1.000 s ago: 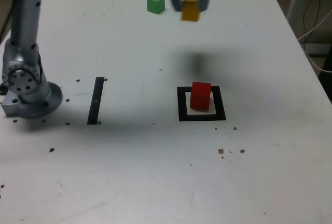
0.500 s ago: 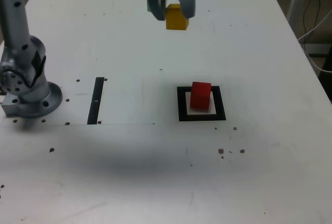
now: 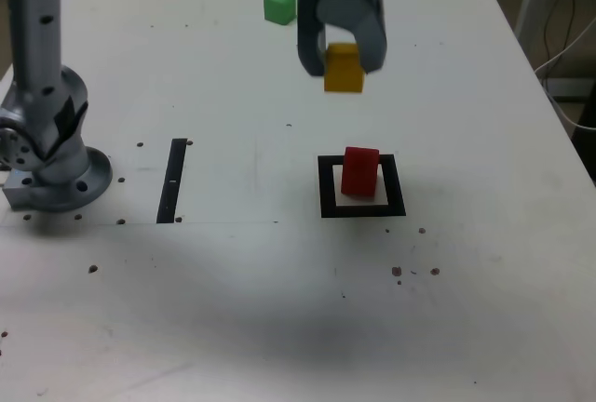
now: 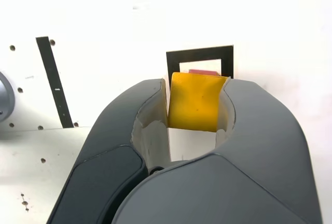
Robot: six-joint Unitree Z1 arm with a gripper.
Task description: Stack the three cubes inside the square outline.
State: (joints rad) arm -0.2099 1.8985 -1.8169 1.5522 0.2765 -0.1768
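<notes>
My gripper is going to the square outline with the yellow cube. Next, I release the yellow cube on top of the red cube [image 3: 361, 154] [image 4: 204, 73] inside that square outline.
My gripper [image 3: 342, 60] is shut on the yellow cube [image 3: 343, 68], which hangs in the air above the table, up and behind the red cube [image 3: 359, 171]. The red cube stands inside the square outline [image 3: 328, 199], slightly turned. At the table's far side sits the green cube [image 3: 278, 6], to the exterior view's left of the gripper. In the wrist view the yellow cube [image 4: 195, 101] is clamped between the dark jaws, with the square outline [image 4: 175, 58] and a sliver of the red cube [image 4: 203, 71] beyond it.
The arm's grey base [image 3: 51, 165] stands at the exterior view's left. A narrow black strip [image 3: 172, 180] lies between the base and the outline. Small dark holes dot the white table [image 3: 233, 309]. Cables hang past the table's right edge.
The gripper has carried the yellow cube from the far edge toward the near side, first drifting to the exterior view's left, then back right toward the red cube.
</notes>
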